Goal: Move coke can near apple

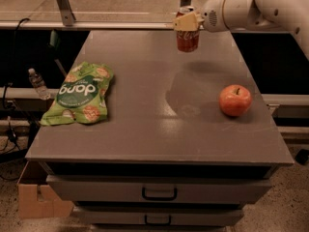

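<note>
My gripper has the red coke can, which hangs above the table's far part. It will release the can on the grey table (227,86) just behind the red-orange apple.
The red coke can (187,36) with a silver top hangs above the far part of the grey table (145,129), held in my gripper (188,21), which is shut around its upper half. The white arm reaches in from the upper right. The red-orange apple (235,100) with a short dark stem sits on the table at the right, nearer the front than the can and well apart from it.
A green snack bag (79,94) lies on the table's left side. Drawers with dark handles (159,194) are under the tabletop. A metal rail (96,25) runs along the far edge. A small bottle (37,82) and a cardboard box (36,199) are off to the left.
</note>
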`<state>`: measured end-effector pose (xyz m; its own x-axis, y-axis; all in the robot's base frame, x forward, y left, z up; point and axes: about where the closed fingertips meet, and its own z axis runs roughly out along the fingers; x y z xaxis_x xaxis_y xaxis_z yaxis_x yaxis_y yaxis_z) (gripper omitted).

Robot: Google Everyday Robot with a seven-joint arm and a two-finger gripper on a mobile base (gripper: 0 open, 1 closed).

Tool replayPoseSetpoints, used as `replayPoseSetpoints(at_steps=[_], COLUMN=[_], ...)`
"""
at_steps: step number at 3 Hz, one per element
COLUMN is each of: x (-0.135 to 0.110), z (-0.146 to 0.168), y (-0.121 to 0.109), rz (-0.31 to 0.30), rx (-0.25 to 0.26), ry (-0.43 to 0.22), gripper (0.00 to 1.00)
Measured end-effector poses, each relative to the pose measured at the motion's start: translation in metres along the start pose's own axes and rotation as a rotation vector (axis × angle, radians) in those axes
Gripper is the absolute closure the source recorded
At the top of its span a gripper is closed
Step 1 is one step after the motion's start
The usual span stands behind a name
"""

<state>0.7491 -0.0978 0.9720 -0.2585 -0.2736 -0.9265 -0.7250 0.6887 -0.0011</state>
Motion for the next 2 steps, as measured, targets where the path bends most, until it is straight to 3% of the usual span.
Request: replayPoseSetpoints(at_steps=[2], x=[0.053], z=[-0.046], y=[0.0], rz=[0.057], rx=[0.034], ry=[0.024], gripper=[1.0])
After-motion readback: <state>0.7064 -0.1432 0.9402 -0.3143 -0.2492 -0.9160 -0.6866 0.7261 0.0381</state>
